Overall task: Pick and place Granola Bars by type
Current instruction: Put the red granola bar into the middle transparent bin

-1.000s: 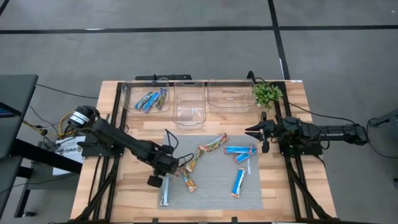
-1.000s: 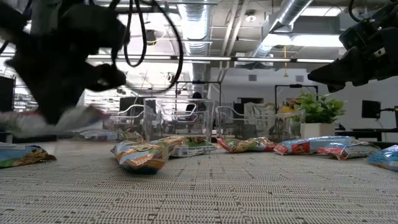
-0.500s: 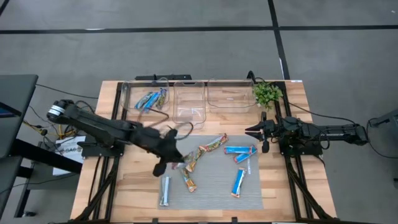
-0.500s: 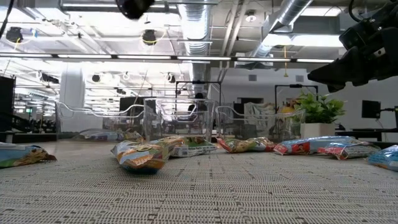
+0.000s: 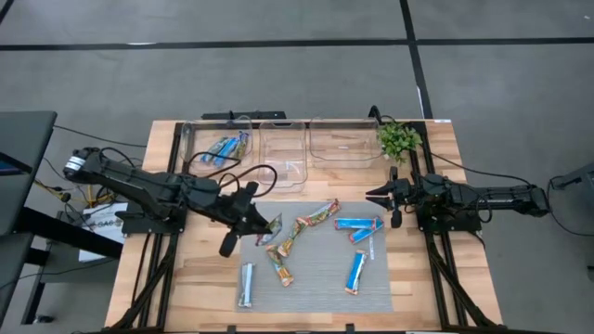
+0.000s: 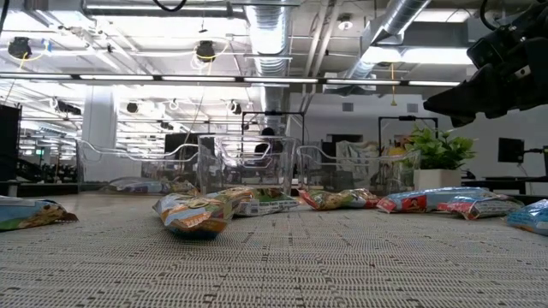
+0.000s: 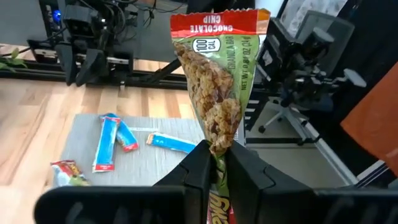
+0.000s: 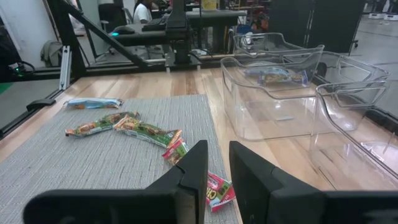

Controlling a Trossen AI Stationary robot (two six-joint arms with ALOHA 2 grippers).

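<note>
The green granola bar will leave my left gripper in the near half of the empty middle clear bin (image 5: 289, 164), where I need to let go of it.
My left gripper (image 5: 255, 225) hangs above the left part of the grey mat (image 5: 320, 292), shut on a green granola bar (image 7: 214, 81) with a red end, also seen from above (image 5: 270, 228). More bars lie flat on the mat: a blue-and-white one (image 5: 246, 284), multicoloured ones (image 5: 295, 232), and blue ones with red ends (image 5: 357, 224). Blue bars (image 5: 225, 148) lie in the left clear bin. My right gripper (image 5: 382, 197) waits at the table's right side, part open and empty. My left gripper pinches the green bar (image 7: 216, 163) near the middle between its two fingers. The fingers come from the table's left, nearly level, and lie across the bar. The bar sticks out past the fingertips, its red end (image 7: 214, 22) farthest out, clear of the mat.
Three clear bins stand along the far edge: left (image 5: 197, 148), middle (image 5: 283, 158) and right (image 5: 343, 144). A small green plant (image 5: 399, 139) stands at the far right. Bare wood (image 5: 200, 269) lies left of the mat.
My left gripper has risen from the mat and tipped from pointing steeply down to nearly level, drifting a little toward the far edge. It stays shut on the green bar, which has come up clear of the mat. The arm has left the low view.
</note>
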